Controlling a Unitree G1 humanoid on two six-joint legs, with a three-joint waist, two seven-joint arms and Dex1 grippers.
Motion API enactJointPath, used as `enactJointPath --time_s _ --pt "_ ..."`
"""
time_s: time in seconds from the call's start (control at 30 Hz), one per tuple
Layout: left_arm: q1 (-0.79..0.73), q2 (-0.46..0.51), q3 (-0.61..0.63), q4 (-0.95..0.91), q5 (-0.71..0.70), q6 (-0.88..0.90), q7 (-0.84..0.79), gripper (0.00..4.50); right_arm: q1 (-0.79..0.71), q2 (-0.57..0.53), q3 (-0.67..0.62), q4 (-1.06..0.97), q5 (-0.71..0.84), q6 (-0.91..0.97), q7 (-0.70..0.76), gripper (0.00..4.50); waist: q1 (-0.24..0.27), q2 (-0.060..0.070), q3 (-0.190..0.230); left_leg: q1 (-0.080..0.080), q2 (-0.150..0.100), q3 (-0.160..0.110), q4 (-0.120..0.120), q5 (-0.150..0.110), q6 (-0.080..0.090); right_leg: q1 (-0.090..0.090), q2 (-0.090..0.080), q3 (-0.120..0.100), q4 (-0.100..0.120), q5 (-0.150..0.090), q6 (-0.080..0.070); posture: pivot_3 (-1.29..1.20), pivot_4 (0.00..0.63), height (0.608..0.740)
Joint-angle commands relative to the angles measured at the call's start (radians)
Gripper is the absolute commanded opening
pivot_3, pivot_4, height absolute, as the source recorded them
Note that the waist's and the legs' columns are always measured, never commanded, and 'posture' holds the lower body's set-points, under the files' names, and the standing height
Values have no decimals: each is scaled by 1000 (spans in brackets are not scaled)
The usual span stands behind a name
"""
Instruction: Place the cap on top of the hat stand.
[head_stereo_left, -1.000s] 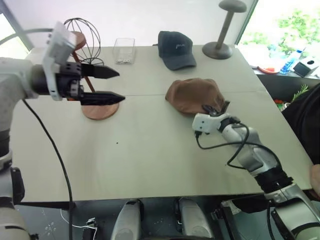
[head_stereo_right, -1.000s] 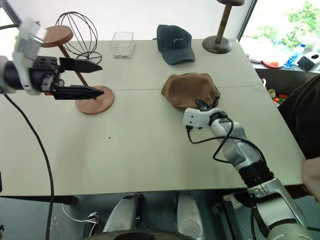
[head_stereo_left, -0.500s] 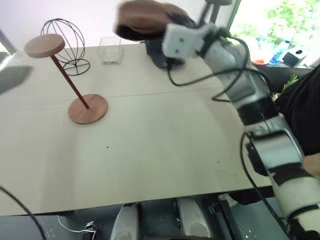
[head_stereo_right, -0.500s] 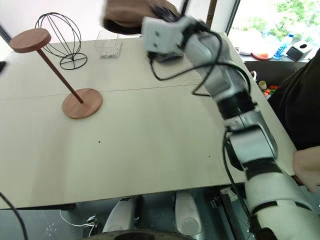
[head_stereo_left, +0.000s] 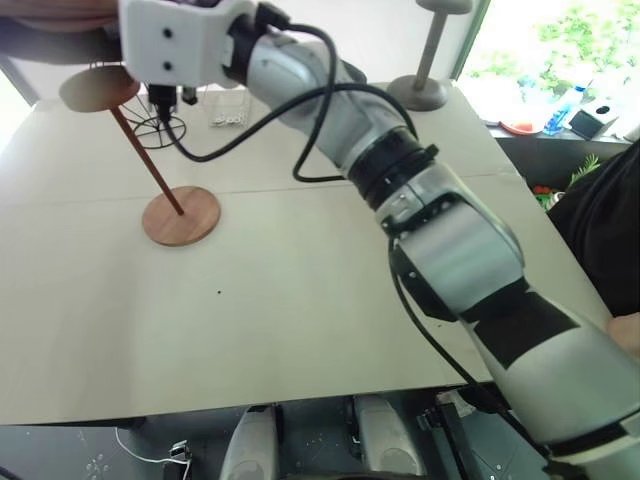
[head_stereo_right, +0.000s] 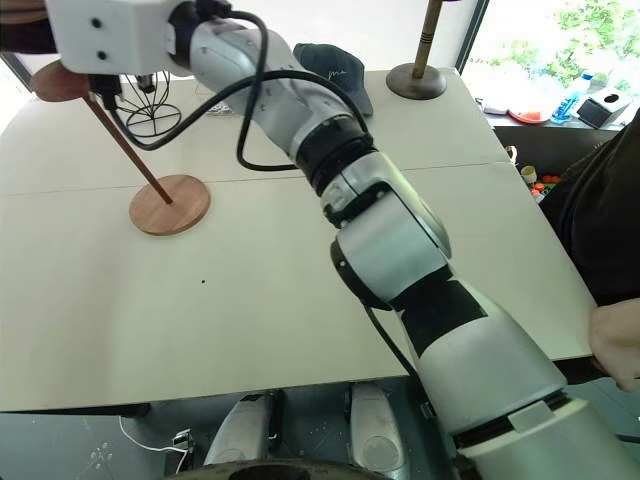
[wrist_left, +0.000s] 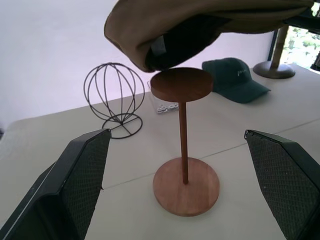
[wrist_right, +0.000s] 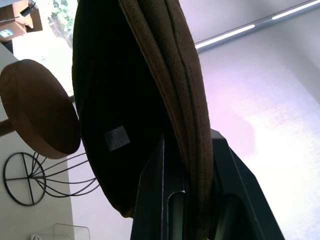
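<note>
Next, my right gripper needs to lower the brown cap onto the round top disc of the reddish wooden hat stand (head_stereo_left: 120, 108) (wrist_right: 41, 108) before letting go.
The brown cap (wrist_left: 200, 22) hangs in the air with its dark hollow underside right over the hat stand's round top disc (wrist_left: 181, 84); I cannot tell whether they touch. My right gripper (wrist_right: 192, 150) is shut on the cap's edge, and its arm reaches across the table to the far left (head_stereo_left: 300, 80). The reddish wooden hat stand has a thin slanted rod and a flat base (head_stereo_left: 180, 215) on the table. My left gripper (wrist_left: 175, 145) stands open and empty, level, a short way back from the stand, which shows between its fingers (wrist_left: 75, 190).
Behind the hat stand are a black wire stand (wrist_left: 120, 100) and a clear box (wrist_left: 162, 106). A dark navy cap (head_stereo_right: 335, 68) and a taupe mushroom stand (head_stereo_left: 428, 90) stand at the table's far side. A person's hand (head_stereo_right: 615, 345) is at the right edge.
My right gripper lifted the cap off the table and carried it up and left to over the stand's disc. My left gripper drew back to the left, away from the stand. The camera shifted.
</note>
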Motion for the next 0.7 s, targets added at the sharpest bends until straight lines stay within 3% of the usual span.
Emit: enactJointPath --time_s 0.03,0.3,0.7 --pt "-41 55 30 -25 -23 24 38 4500 -64 42 -25 29 32 -7 -25 43 -1 0 0 0 0 0 0 0 0 0 0 0 0 0 0 0 150 740" --pt "-132 61 -36 -24 -63 38 126 4500 -23 111 3 87 13 -8 -40 43 -5 -1 0 0 1 0 -2 0 0 -1 1 0 0 0 0 0 150 740" --pt "-134 33 -75 60 -37 -34 154 4500 203 39 109 -62 -60 -79 4 43 -7 -3 -1 0 1 0 -2 0 0 -1 2 0 1 2 3 0 150 740"
